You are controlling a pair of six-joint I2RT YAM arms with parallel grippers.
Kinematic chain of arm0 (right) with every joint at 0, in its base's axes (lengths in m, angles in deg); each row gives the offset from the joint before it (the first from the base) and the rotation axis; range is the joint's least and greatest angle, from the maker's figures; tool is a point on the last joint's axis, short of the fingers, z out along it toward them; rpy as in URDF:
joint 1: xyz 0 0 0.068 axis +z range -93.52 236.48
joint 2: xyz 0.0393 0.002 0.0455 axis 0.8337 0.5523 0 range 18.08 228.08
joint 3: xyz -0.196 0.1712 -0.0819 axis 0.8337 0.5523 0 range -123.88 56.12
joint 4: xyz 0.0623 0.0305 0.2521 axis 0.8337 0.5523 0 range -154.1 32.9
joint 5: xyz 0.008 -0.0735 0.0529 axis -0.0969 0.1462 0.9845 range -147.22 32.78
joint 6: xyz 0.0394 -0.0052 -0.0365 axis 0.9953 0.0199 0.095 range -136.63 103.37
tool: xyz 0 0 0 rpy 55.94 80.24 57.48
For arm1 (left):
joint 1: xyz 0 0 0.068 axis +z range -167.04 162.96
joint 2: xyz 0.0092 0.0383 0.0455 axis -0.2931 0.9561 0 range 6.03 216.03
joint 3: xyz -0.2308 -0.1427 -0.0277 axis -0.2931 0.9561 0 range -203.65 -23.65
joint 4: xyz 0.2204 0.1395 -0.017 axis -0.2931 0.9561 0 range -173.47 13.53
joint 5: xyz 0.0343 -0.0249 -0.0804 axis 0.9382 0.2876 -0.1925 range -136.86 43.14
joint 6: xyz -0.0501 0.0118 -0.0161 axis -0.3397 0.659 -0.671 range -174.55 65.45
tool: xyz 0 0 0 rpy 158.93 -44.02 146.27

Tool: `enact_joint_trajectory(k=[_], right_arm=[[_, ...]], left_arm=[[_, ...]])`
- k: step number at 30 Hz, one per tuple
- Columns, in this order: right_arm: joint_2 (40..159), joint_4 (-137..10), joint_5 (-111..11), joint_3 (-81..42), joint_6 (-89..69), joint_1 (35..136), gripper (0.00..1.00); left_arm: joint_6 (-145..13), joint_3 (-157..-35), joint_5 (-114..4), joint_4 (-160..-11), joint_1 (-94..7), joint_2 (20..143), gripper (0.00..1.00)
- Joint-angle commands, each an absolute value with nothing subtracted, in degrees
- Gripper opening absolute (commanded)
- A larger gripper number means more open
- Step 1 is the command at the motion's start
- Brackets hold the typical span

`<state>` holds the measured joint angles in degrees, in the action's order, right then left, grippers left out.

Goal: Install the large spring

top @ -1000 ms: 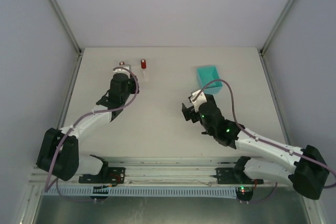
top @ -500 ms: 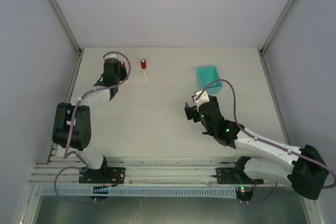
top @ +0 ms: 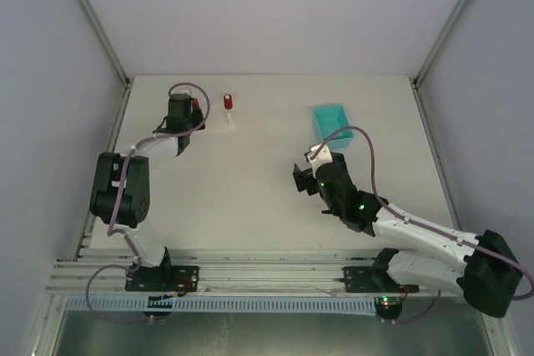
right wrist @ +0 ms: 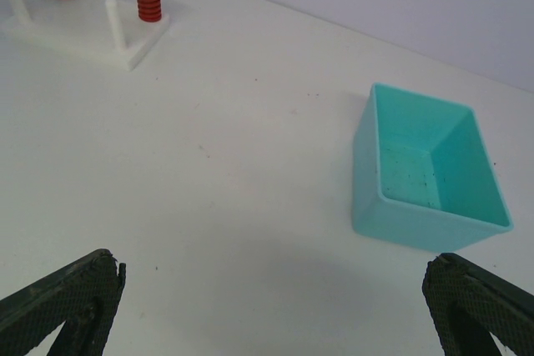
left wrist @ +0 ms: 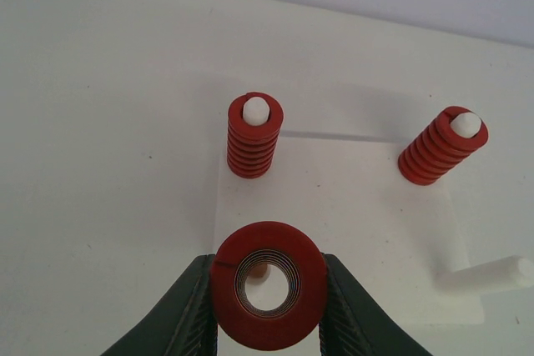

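Note:
I should release the large red spring from my left gripper around the peg whose tip shows through its bore (top: 198,126) (left wrist: 259,273). The spring now hangs over the base's near edge.
The large red spring (left wrist: 267,249) is seen end-on, pinched between the dark fingers (left wrist: 197,310) of my left gripper (left wrist: 267,289), which is shut on it. A peg tip shows through its bore, off to the left. It hangs over the near edge of the white peg base (left wrist: 359,223). Two more red springs (left wrist: 254,137) (left wrist: 442,147) of the same size sit on pegs further back. From above, the left gripper (top: 188,111) with the large spring (top: 196,106) is at the base's (top: 227,123) left end. My right gripper (right wrist: 267,314) is open over bare table, also seen from above (top: 302,179).
A teal bin (right wrist: 430,168) stands empty at the right (top: 331,122). A bare white peg (left wrist: 492,273) lies to the right of the held spring. The peg base (right wrist: 83,35) shows far left in the right wrist view. Enclosure walls and posts ring the table.
The left arm reached farther back and carried the large spring to the left end of the peg base. The right arm shifted only slightly.

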<state>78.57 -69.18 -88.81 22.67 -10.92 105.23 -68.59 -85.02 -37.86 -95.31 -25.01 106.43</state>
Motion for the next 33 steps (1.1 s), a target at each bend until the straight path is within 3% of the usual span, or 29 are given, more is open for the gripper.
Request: enact_joint_trajectory(k=[1, 16, 28, 33], right_arm=[[77.8, -70.2, -88.9, 23.0, -11.3, 104.9, 0.99], [78.8, -70.3, -88.8, 23.0, -11.3, 104.6, 0.99], [79.8, -70.1, -88.7, 22.6, -11.2, 104.3, 0.99], [79.3, -69.6, -88.7, 22.5, -11.0, 103.8, 0.99]], left_arm=[[-67.7, -88.4, -38.4, -95.9, -24.5, 107.2, 0.00], [-67.7, -89.8, -39.1, -94.6, -23.8, 111.3, 0.03], [-68.4, -91.1, -39.6, -92.4, -23.8, 112.2, 0.39], [-69.1, -90.6, -40.2, -91.5, -23.8, 110.7, 0.47]])
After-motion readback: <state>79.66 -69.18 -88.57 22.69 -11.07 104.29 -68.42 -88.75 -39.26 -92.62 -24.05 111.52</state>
